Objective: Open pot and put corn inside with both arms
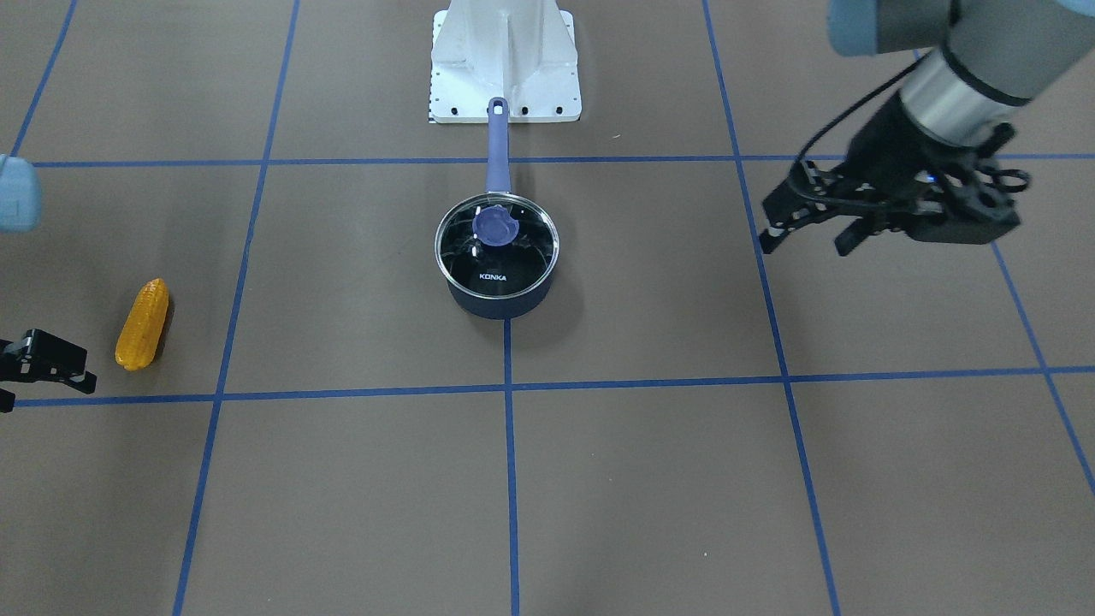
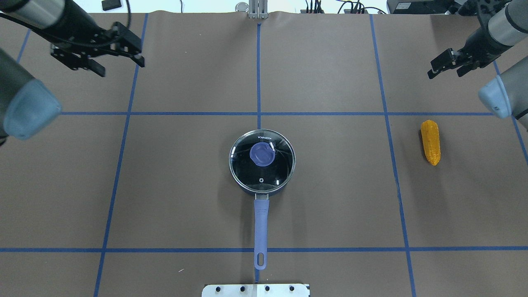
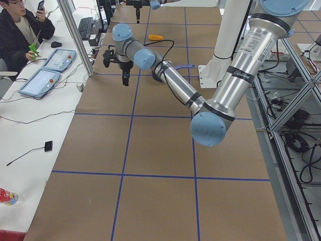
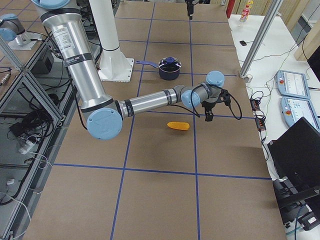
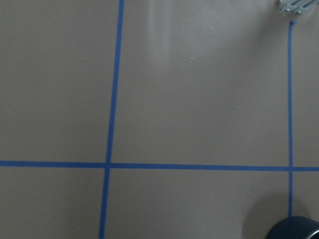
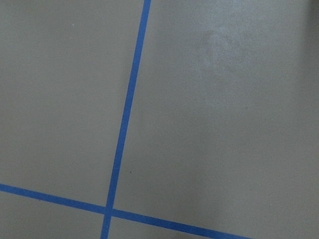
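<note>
Next, my right gripper needs to go to the corn on the brown mat and close across the corn's middle (image 1: 145,322), between its two ends.
The navy pot (image 1: 500,306) stands at the table's centre with its glass KONKA lid (image 1: 498,257) on it, purple knob up. Its long handle (image 2: 260,225) points toward the robot base. The corn (image 2: 430,142) lies on the brown mat to the pot's left in the front view (image 1: 143,323). My left gripper (image 2: 121,68) hovers open and empty at the far left, well away from the pot. My right gripper (image 2: 444,74) hovers open and empty beyond the corn. The left wrist view shows only the pot's edge (image 5: 294,229).
The white robot base plate (image 1: 505,64) sits just behind the pot handle. Blue tape lines grid the mat. An operator (image 3: 20,30) and teach pendants (image 3: 42,83) are along the far side, behind a metal post (image 3: 75,35).
</note>
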Robot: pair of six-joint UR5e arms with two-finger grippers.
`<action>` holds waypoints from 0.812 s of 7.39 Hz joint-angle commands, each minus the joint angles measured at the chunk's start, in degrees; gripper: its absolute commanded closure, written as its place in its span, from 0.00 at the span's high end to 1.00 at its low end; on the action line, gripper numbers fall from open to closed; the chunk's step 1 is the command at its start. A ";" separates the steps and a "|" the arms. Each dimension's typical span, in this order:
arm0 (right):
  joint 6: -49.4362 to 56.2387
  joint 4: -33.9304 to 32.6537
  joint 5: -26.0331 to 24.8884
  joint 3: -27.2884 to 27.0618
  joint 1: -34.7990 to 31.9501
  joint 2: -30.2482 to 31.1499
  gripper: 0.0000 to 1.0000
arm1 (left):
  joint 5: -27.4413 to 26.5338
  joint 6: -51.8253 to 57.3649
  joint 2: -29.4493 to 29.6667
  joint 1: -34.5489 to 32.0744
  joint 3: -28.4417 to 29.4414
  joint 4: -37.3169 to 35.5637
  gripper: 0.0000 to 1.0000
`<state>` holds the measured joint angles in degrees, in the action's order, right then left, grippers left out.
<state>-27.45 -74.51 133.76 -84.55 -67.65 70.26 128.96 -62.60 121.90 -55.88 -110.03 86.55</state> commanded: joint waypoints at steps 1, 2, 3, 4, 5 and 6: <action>-0.15 0.77 -2.36 -1.92 3.12 4.50 1.00 | -7.91 -11.02 6.05 9.97 -0.28 -1.63 0.98; -0.50 0.69 -3.32 -5.33 4.62 7.40 1.00 | -11.94 -14.45 9.46 14.36 0.16 -4.17 0.98; -2.24 0.77 -3.33 -7.19 6.11 9.17 1.00 | -15.11 -16.66 13.15 18.23 1.12 -6.55 0.98; -3.39 0.77 -3.51 -8.08 7.43 9.80 1.00 | -18.54 -19.38 14.58 21.40 1.39 -7.35 0.98; -4.10 0.77 -4.12 -8.26 9.27 10.76 1.00 | -21.70 -20.36 15.29 24.48 2.87 -7.36 0.98; -5.85 0.77 -7.34 -8.26 11.46 10.77 1.00 | -25.39 -21.85 16.60 27.81 5.24 -7.19 0.98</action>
<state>-31.46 -73.75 129.18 -92.50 -58.81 80.48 108.16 -82.45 136.85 -32.36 -107.21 79.47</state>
